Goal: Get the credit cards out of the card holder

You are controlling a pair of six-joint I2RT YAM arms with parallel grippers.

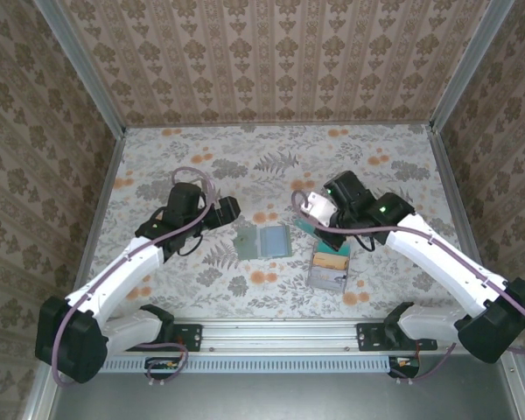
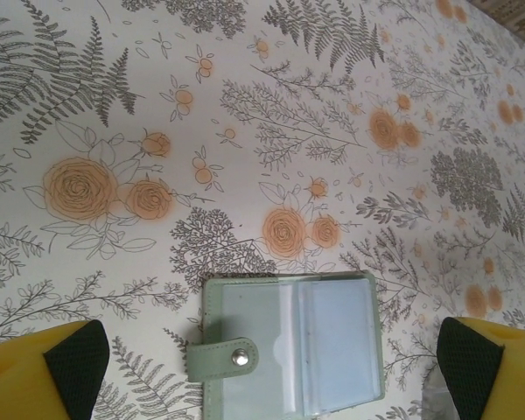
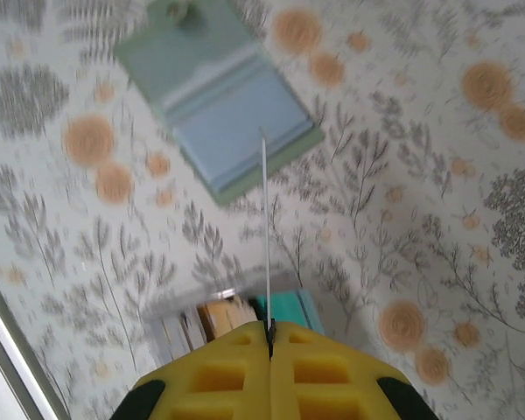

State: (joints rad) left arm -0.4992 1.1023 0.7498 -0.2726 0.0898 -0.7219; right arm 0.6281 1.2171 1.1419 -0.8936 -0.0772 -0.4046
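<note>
My right gripper is going to release the thin teal credit card, now in the air beside the holder, in the clear tray (image 1: 332, 249) (image 3: 278, 306), against the other teal cards.
The card holder (image 1: 264, 242) lies open and flat on the floral table, grey-green with clear blue-grey sleeves and a snap strap (image 2: 223, 357). My left gripper (image 1: 226, 210) hangs just left of and above it, open; in the left wrist view its yellow fingers (image 2: 74, 367) stand wide on either side of the holder (image 2: 289, 346), touching nothing. My right gripper (image 1: 322, 210) is shut on a thin teal credit card (image 1: 314, 205), held in the air right of the holder. The right wrist view shows that card edge-on (image 3: 266, 219) between the closed pads (image 3: 245, 376), with the holder (image 3: 219, 96) beyond.
A clear box-like tray (image 1: 329, 268) with teal and tan contents stands right of the holder, under the right wrist (image 3: 236, 311). Patterned walls enclose the table on three sides, and a metal rail (image 1: 271, 332) runs along the near edge.
</note>
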